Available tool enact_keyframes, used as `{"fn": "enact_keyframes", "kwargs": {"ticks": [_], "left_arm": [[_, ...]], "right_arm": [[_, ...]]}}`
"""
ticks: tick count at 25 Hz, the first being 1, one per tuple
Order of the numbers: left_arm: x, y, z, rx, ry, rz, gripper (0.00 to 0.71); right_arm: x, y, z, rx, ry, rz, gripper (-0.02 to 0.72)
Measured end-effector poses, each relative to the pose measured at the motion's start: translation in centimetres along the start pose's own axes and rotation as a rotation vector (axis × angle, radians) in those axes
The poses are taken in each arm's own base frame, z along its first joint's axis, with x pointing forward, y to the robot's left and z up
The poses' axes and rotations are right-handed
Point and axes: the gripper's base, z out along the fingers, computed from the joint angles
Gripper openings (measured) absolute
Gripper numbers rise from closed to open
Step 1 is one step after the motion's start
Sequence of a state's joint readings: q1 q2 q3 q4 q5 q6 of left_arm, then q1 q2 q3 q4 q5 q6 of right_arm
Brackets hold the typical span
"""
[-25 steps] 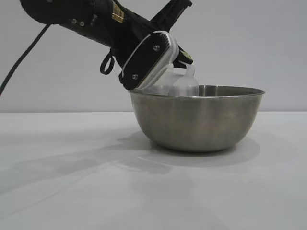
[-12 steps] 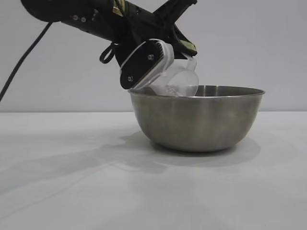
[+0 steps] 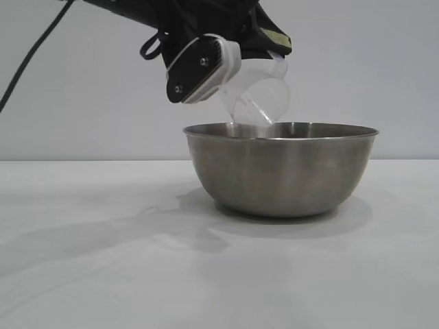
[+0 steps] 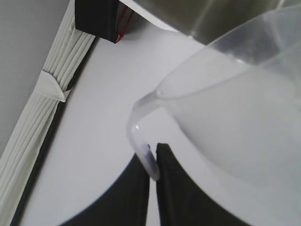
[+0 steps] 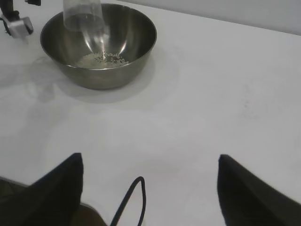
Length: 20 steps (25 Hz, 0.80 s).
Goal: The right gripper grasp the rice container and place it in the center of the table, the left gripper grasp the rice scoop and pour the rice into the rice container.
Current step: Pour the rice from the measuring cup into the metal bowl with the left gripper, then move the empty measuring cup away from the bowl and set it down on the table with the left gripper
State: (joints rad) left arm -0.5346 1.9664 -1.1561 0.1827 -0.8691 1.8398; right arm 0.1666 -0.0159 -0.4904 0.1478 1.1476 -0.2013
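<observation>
My left gripper is holding the rice scoop. It will let go of it on the bare white table (image 3: 103,204) beside the rice container, below my left arm.
The rice container (image 3: 281,175), a steel bowl, stands on the white table (image 3: 103,260). My left gripper (image 3: 273,53) hangs above its left rim, shut on the handle (image 4: 141,136) of the rice scoop (image 3: 257,96). The translucent scoop is tipped mouth-down over the bowl. In the left wrist view the black fingertips (image 4: 164,160) pinch the thin handle, and the scoop body (image 4: 235,117) fills the right side of the frame. A small heap of rice (image 5: 103,60) lies in the bowl (image 5: 136,52), under the scoop (image 5: 83,16). My right gripper (image 5: 149,157) stands open and empty over bare table, well back from the bowl.
A black cable loop (image 5: 134,197) hangs between the right fingers, near the table's edge (image 5: 89,214). In the left wrist view a dark box with red wires (image 4: 99,19) and a white ribbed strip (image 4: 42,108) lie beyond the table's border.
My left gripper has risen and swung the scoop up, tipping it more steeply over the bowl. The bowl and the right gripper have not moved.
</observation>
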Motion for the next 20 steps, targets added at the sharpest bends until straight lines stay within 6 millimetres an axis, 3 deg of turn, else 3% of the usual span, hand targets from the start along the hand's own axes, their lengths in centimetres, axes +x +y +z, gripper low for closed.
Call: {"fn": "enact_keyframes", "kwargs": {"ticks": [6,11,14,20], "left_arm": [[3.4,1.7,-0.9,0.005,0.299,-0.807,0.000],[6.4,2.6,-2.9,-0.055,0.471,-1.308,0.000],[7.6,1.2,-5.2,-0.079,0.546,-1.512,0.000],[7.8,-4.1,-10.9,-0.023,0.644,-1.669,0.000]], "right_arm": [[0.0,0.0,0.0,0.000,0.000,0.000,0.544],[0.0,0.0,0.0,0.000,0.002,0.000,0.544],[0.0,-0.2,0.0,0.022,0.003,0.029,0.544],[0.3,-1.7,-0.2,0.191,0.011,0.180,0.544]]}}
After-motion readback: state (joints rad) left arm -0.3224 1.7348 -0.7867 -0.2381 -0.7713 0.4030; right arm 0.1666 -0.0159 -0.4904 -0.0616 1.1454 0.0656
